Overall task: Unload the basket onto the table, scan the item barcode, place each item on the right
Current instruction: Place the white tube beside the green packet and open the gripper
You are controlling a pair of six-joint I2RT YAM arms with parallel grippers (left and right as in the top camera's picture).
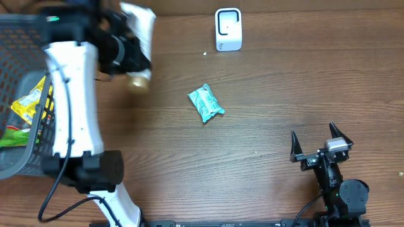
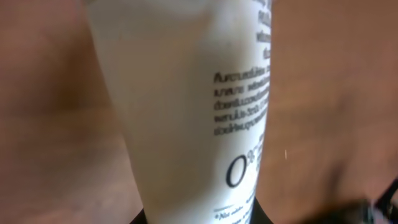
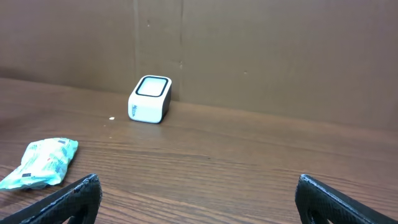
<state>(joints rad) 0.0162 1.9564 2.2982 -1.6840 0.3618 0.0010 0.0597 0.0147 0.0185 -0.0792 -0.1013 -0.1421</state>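
Observation:
The robot's left gripper should release the white tube on the wood (image 1: 231, 114) next to the teal packet, toward the right gripper.
My left gripper (image 1: 128, 55) is shut on a white tube (image 1: 140, 24) with a tan cap (image 1: 137, 82), held above the table's back left, next to the basket. The left wrist view is filled by the white tube (image 2: 180, 106), showing black print and no barcode. The white barcode scanner (image 1: 228, 28) stands at the back centre, apart from the tube; it also shows as the scanner (image 3: 150, 99) in the right wrist view. My right gripper (image 1: 314, 145) hangs open and empty at the front right, with the right gripper (image 3: 199, 190) showing bare wood between its fingers.
A teal packet (image 1: 206, 103) lies mid-table, also seen as the packet (image 3: 41, 163) at the left of the right wrist view. A grey plastic basket (image 1: 19, 151) at the left edge holds a yellow pack (image 1: 28, 101) and a green one (image 1: 12, 135). A brown wall backs the table.

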